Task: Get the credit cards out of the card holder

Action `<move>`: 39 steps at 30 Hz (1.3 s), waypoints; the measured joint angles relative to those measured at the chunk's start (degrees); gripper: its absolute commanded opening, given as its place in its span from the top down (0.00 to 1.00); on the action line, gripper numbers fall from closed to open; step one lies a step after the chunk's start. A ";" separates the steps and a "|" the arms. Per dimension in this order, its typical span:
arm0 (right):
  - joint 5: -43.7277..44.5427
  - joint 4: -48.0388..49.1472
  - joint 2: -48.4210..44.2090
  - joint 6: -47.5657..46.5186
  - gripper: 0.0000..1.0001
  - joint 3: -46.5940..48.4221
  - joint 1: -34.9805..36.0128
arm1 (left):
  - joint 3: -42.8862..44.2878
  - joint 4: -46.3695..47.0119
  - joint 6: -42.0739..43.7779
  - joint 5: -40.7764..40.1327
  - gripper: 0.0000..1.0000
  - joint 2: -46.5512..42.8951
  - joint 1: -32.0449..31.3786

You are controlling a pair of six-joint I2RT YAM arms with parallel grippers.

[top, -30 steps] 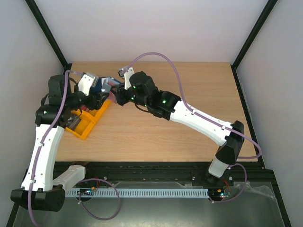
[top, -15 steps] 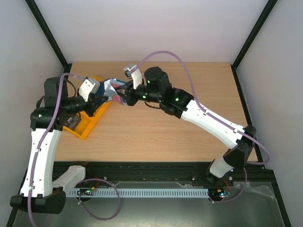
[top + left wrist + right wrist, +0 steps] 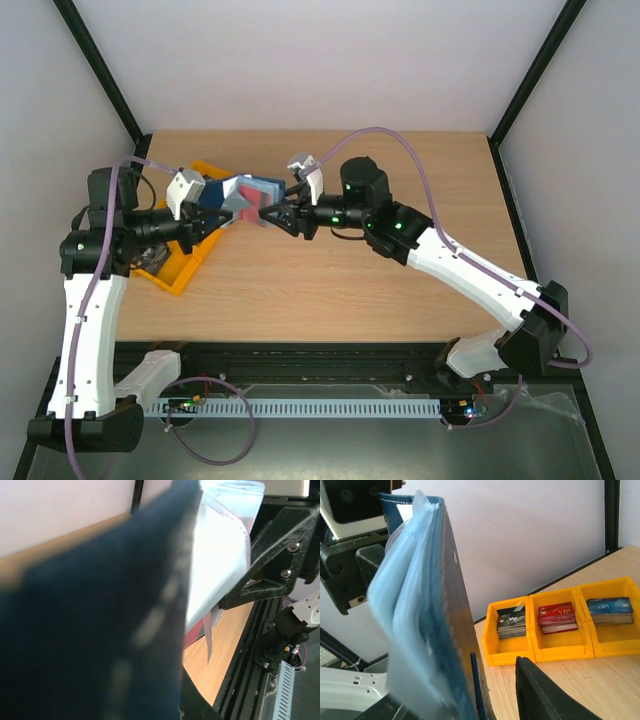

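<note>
The navy cover of the card holder stands across its clear pockets, so the robot's left gripper should open, back away and grab the cover's edge (image 3: 214, 190) to spread the pockets.
The navy card holder (image 3: 243, 194) hangs open in the air between both arms, above the table's left part. My left gripper (image 3: 213, 216) is shut on its left side. The holder's dark outside fills the left wrist view (image 3: 90, 630), with its pale clear pockets (image 3: 220, 550) beyond. A reddish card edge (image 3: 251, 210) shows at the holder's lower side, also red in the left wrist view (image 3: 196, 634). My right gripper (image 3: 282, 216) stands open just right of the holder. Its one visible finger (image 3: 540, 695) is clear of the holder's edge (image 3: 445, 610).
An orange three-compartment tray (image 3: 535, 647) sits on the table under my left arm (image 3: 185, 262). It holds a dark VIP stack (image 3: 511, 622), a red VIP stack (image 3: 558, 617) and a blue stack (image 3: 610, 610). Black frame posts stand at the back corners.
My left gripper shut on the card holder while the right still held it. Now the right gripper has opened and drawn back to the right. The holder moved a little right.
</note>
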 measured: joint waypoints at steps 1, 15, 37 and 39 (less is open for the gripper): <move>-0.46 0.52 -0.39 0.04 0.56 -0.68 -0.22 | -0.13 0.04 -0.04 0.79 0.98 -0.04 0.20; -2.69 3.13 -4.48 -2.84 0.76 -3.37 -0.70 | -3.54 0.24 -1.22 4.90 0.98 -1.09 0.72; 23.56 -11.43 7.72 7.74 0.98 11.34 0.09 | -11.72 11.74 -8.22 -23.96 0.01 -2.58 1.20; 32.70 -16.17 11.13 8.09 0.98 15.65 0.92 | -12.50 12.46 -8.59 -26.18 0.01 -2.58 1.20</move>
